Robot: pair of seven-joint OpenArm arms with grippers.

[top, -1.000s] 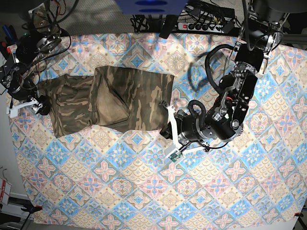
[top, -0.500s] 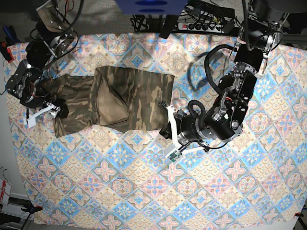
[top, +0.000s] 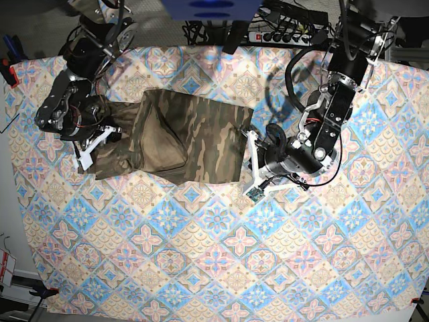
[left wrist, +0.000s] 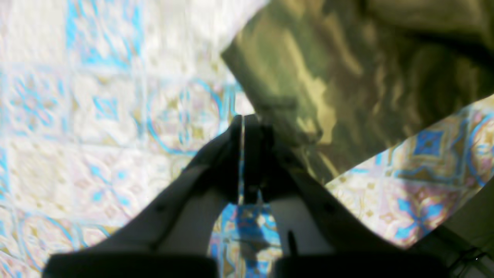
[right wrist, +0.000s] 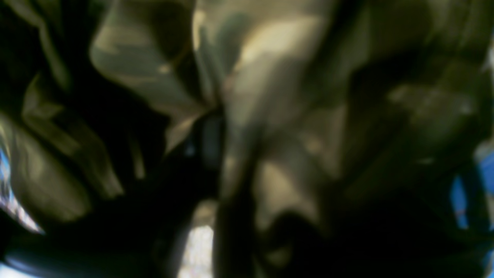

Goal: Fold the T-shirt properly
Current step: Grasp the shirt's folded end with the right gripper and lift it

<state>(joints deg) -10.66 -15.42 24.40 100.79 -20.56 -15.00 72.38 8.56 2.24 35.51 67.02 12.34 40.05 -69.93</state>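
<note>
My right gripper needs to release the bunched end of the camouflage T-shirt over the shirt's flat part (top: 200, 168), near the side edge towards my left arm.
The camouflage T-shirt (top: 194, 141) lies partly folded on the left middle of the cloth, its left part bunched. My right gripper (top: 100, 136) is at that bunched left end. In the blurred right wrist view, camouflage fabric (right wrist: 270, 96) fills the frame and gathers at the right gripper (right wrist: 210, 131), which looks shut on it. My left gripper (top: 249, 142) is at the shirt's right edge. In the left wrist view the left gripper (left wrist: 243, 123) is shut with nothing between the jaws, and the shirt's hem (left wrist: 347, 77) lies just beside its right finger.
The tile-patterned cloth (top: 201, 255) covers the whole table. A power strip (top: 288, 33) and cables lie beyond the far edge, with a blue object (top: 211, 8) at the top middle. The left arm's body (top: 315, 141) stands right of the shirt.
My right gripper has moved right from the table's left edge, pushing the shirt's left part inward and bunching it. My left gripper has shifted slightly right and up, off the shirt's right edge.
</note>
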